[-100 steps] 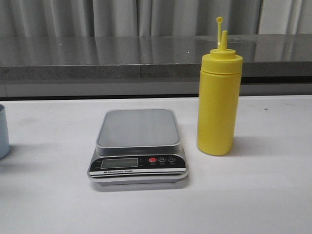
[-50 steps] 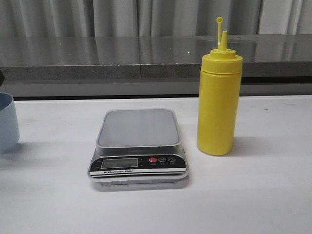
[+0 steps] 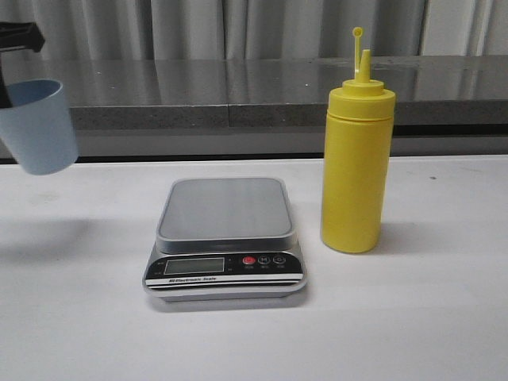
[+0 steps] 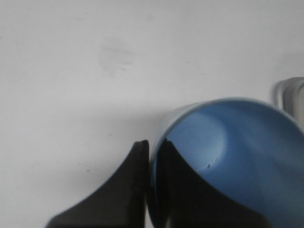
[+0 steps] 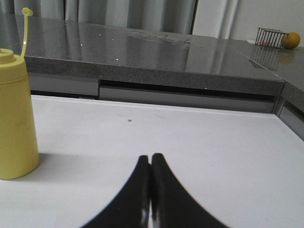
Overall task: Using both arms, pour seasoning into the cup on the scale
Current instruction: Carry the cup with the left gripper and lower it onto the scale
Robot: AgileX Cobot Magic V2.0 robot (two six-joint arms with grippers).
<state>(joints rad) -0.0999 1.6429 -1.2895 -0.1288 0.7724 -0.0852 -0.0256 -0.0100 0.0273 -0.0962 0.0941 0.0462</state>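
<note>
Next, I release the pale blue cup with my left gripper on the middle of the silver-grey scale's bare platform (image 3: 222,205).
The pale blue cup (image 3: 40,127) hangs tilted in the air at the far left of the front view, above the white table. My left gripper (image 4: 153,145) is shut on the cup's rim (image 4: 161,128), one finger outside and one inside. Only a bit of that gripper (image 3: 9,48) shows in the front view. The silver-grey scale (image 3: 226,238) sits in the middle with a bare platform; its edge (image 4: 289,92) shows in the left wrist view. The yellow seasoning bottle (image 3: 357,159) stands upright right of the scale. My right gripper (image 5: 151,157) is shut and empty, to the right of the bottle (image 5: 14,118).
A grey stone counter (image 3: 238,95) runs along the back of the white table (image 3: 413,317), with curtains behind. A small wire basket (image 5: 269,36) and an orange fruit (image 5: 290,40) sit far back on the counter.
The cup has risen off the table at the far left and moved right and up, now tilted in the air. The scale and bottle have not moved.
</note>
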